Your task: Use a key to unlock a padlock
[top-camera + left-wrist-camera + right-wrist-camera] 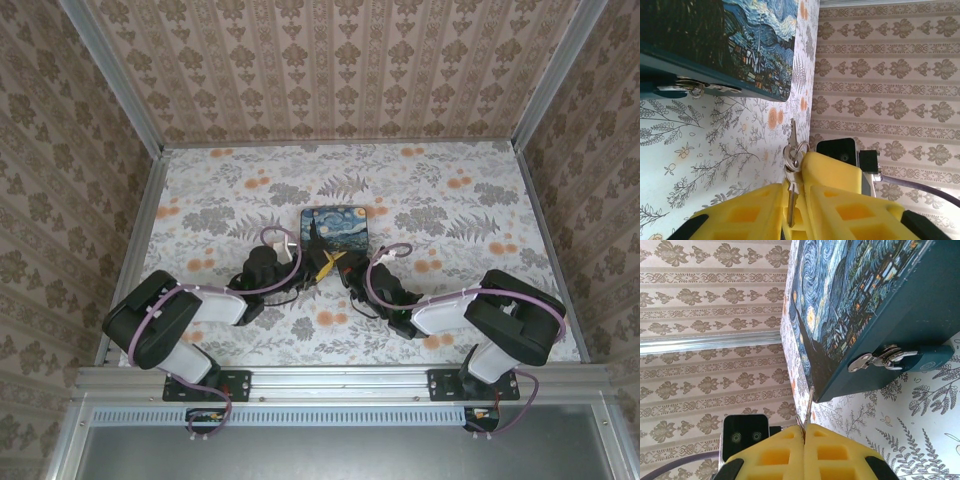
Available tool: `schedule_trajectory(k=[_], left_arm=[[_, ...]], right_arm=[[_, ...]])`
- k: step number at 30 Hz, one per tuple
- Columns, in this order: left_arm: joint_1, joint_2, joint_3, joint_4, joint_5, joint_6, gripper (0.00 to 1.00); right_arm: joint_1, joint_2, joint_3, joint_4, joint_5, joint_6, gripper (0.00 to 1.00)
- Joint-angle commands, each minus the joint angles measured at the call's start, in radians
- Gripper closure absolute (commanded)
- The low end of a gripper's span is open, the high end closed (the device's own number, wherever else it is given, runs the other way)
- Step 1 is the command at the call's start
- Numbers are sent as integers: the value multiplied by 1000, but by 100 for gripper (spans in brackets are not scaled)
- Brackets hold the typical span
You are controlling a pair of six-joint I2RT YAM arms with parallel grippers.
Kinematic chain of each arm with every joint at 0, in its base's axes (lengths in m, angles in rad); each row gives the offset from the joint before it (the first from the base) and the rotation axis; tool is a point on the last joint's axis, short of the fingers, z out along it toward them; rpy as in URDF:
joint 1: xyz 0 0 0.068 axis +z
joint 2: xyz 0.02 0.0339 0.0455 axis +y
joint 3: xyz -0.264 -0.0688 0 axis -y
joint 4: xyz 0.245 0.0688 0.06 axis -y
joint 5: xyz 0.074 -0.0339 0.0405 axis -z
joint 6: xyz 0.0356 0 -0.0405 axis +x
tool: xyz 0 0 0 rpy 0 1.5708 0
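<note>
One key's blade points back between my left fingers; my right gripper needs to open, back away and grab the keys by their ring (801, 149).
Both grippers meet just in front of the Starry Night box (335, 228). My right gripper (804, 426) is shut on a key ring (799, 152); one key (810, 399) sticks out past its yellow fingers toward the box corner. A second key (790, 200) hangs from that ring into the narrow gap of my left gripper (792, 191). Whether the left jaws press on it is unclear. The right gripper's yellow finger (835, 170) sits right against the left one. The padlock is in view; a silver clasp (875, 360) shows on the box's teal side.
The box (755, 50) lies flat on the floral tabletop (450, 210). Patterned walls enclose the table on three sides. The same clasp (692, 89) juts from the box's lower edge in the left wrist view. Both arms (200, 305) angle inward from the near rail.
</note>
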Motion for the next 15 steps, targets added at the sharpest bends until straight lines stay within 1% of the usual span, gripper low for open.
schedule_trajectory(k=[1, 14, 15], left_arm=[[-4, 9, -12, 36, -17, -1, 70], [-4, 9, -6, 36, -21, 4, 82], [-4, 10, -7, 35, -20, 3, 84]], right_arm=[[7, -2, -18, 28, 22, 27, 100], [7, 2, -28, 34, 28, 37, 100], [7, 3, -29, 34, 27, 37, 100]])
